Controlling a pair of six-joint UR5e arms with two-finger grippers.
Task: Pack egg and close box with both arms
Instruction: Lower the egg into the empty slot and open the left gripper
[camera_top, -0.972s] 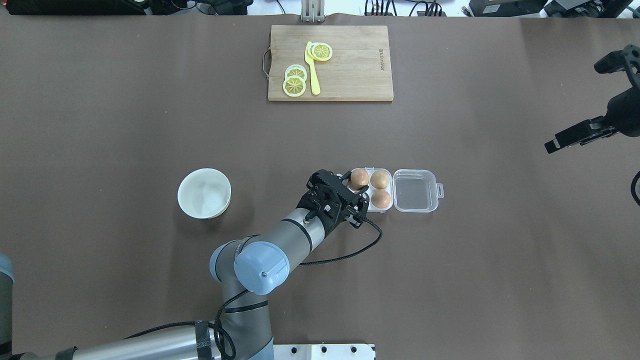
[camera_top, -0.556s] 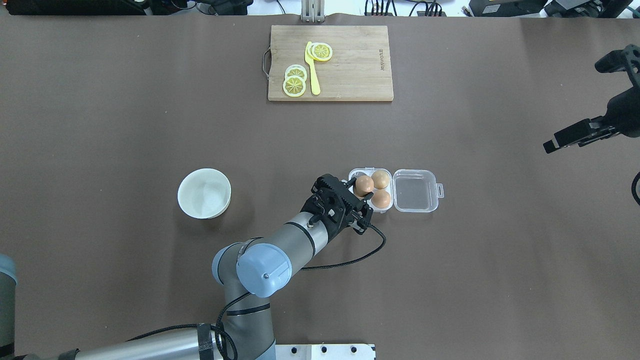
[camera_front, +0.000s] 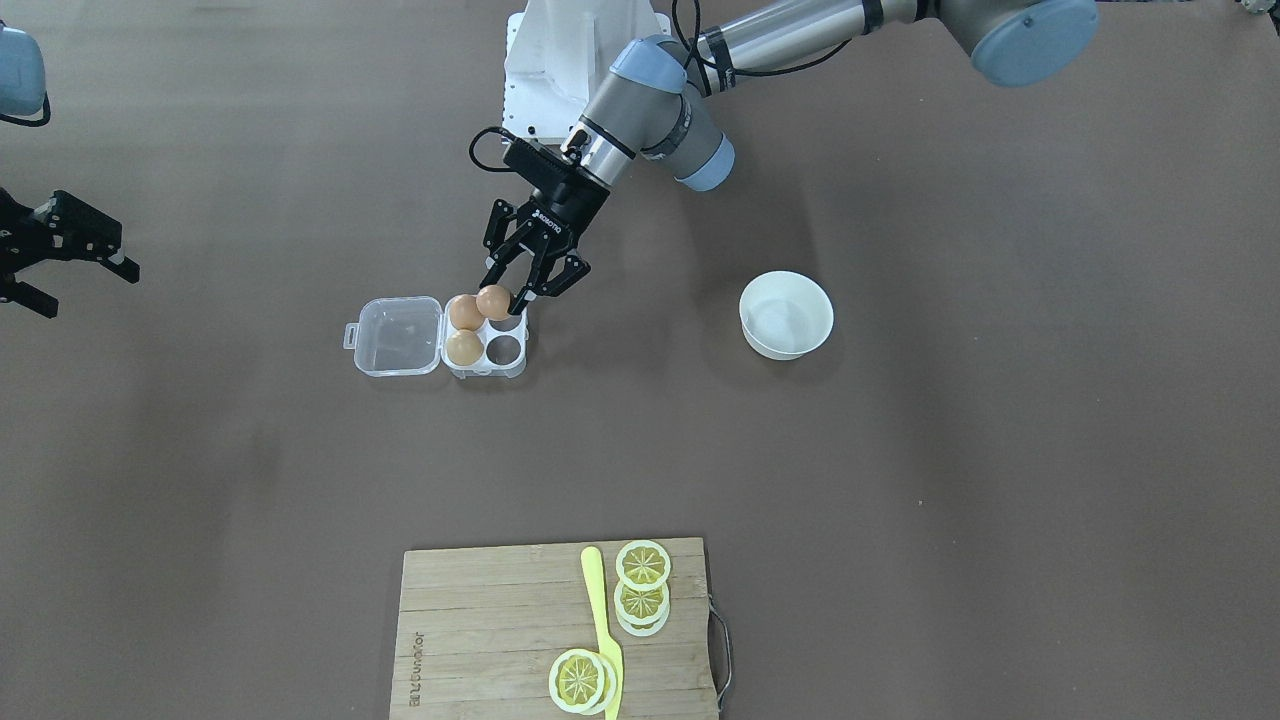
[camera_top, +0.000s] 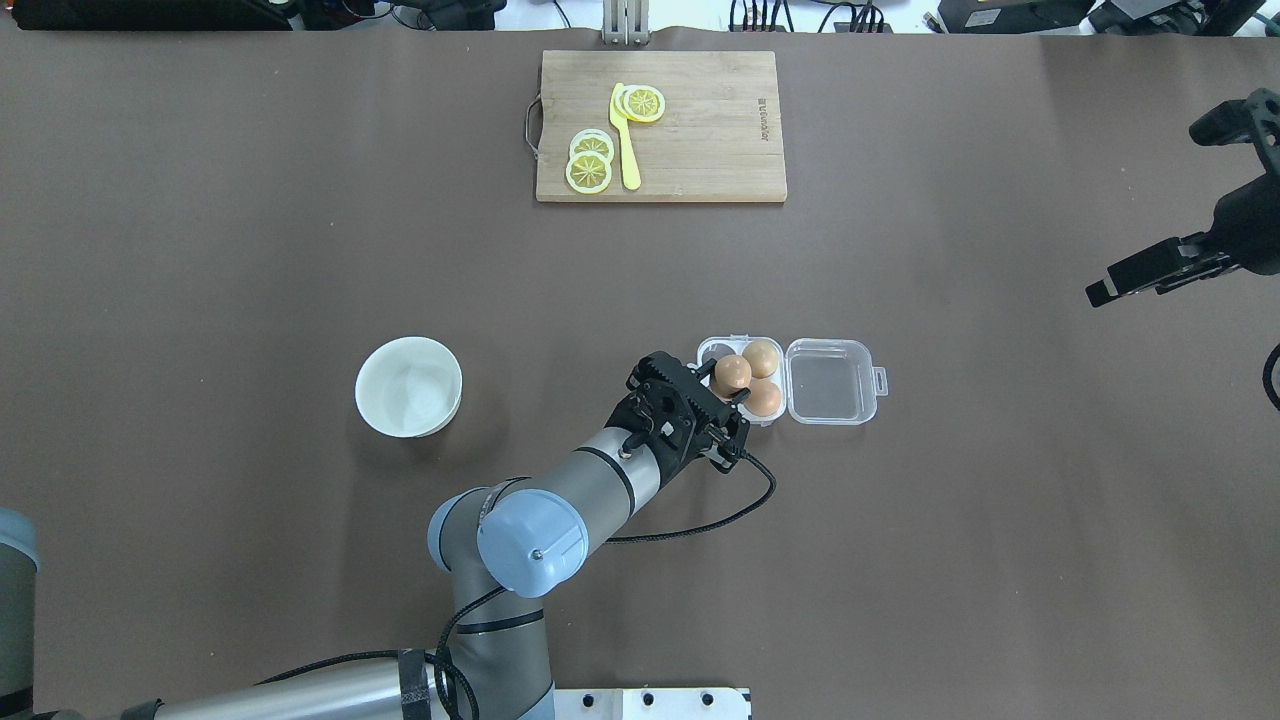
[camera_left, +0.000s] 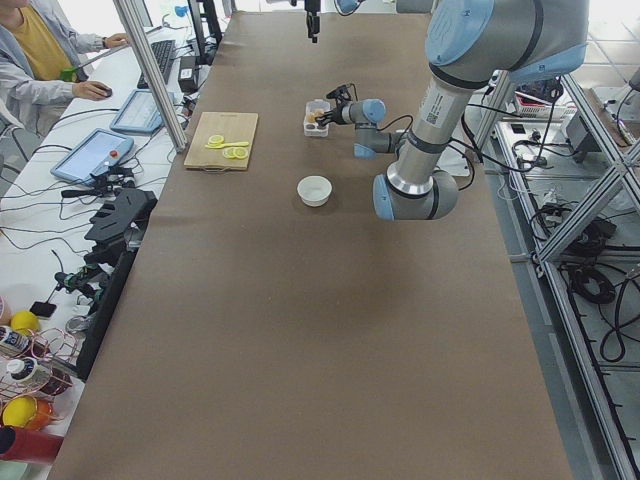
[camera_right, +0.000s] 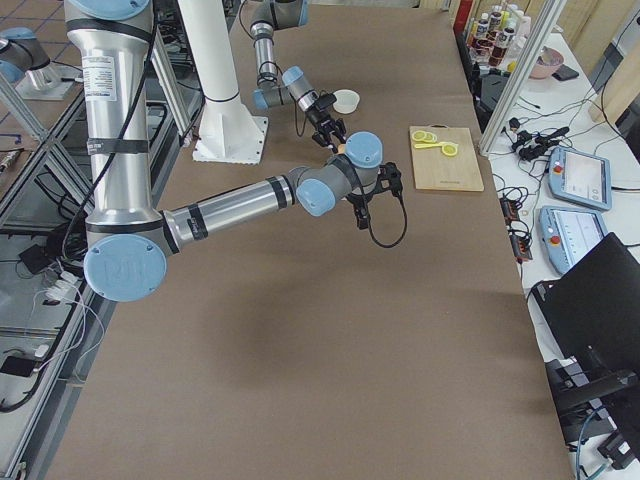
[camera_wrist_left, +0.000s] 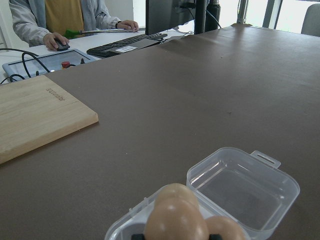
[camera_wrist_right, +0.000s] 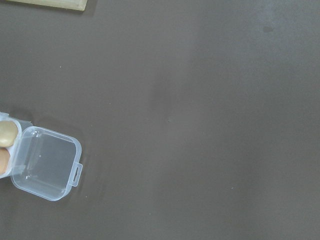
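I should move my right gripper to the clear lid next and close its fingers just beside the lid's latch tab (camera_front: 335, 336) (camera_wrist_right: 86, 178).
My left gripper (camera_front: 500, 297) is shut on the orange-brown egg (camera_top: 732, 372) and holds it just above the open box (camera_top: 712, 350), over its left cells. In the left wrist view the held egg (camera_wrist_left: 175, 224) fills the bottom edge. Two other eggs (camera_top: 762, 357) (camera_top: 765, 399) sit in the cells beside the hinge. The clear lid (camera_top: 830, 380) lies flat open to the right, latch tab outward. My right gripper (camera_front: 85, 285) is open and empty, raised far off at the table's right side. Its wrist view shows the lid (camera_wrist_right: 46, 163) from above.
A round white bowl (camera_top: 408, 386) stands left of the left arm. A wooden cutting board (camera_top: 700, 125) with lemon slices and a yellow knife lies at the far side. An operator (camera_left: 35, 55) sits beyond the table's far edge.
My left gripper has carried the egg a little right and toward the robot. The right arm has barely moved.
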